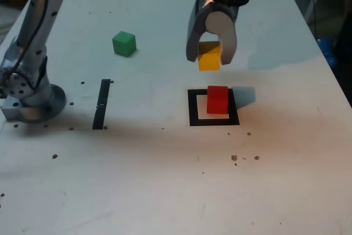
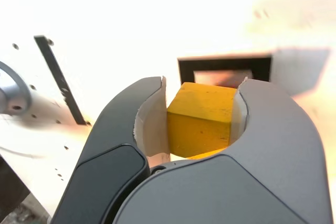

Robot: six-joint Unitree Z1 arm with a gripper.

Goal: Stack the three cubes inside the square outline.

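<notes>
Next, my gripper releases the yellow cube on top of the red cube (image 1: pixel 219 88) inside the square outline. The yellow cube now hangs in the air above it.
A yellow cube (image 1: pixel 209 58) hangs in the air, clamped between the two fingers of my gripper (image 1: pixel 209 54); the wrist view shows the yellow cube (image 2: pixel 200 119) held from both sides by the gripper (image 2: pixel 202 109). Below and slightly nearer the camera, a red cube (image 1: pixel 218 99) stands inside the square outline (image 1: pixel 193 108) of black tape. In the wrist view part of the square outline (image 2: pixel 226 65) shows beyond the held cube, and the red cube is mostly hidden there. A green cube (image 1: pixel 124 43) rests on the table toward the exterior view's left.
A straight black tape strip (image 1: pixel 102 103) lies on the white table (image 1: pixel 165 180), left of the outline in the exterior view. The arm's base (image 1: pixel 30 94) stands at the exterior view's left edge. Small dark specks dot the surface. A blue object (image 1: pixel 327 48) sits off the table's right edge.
</notes>
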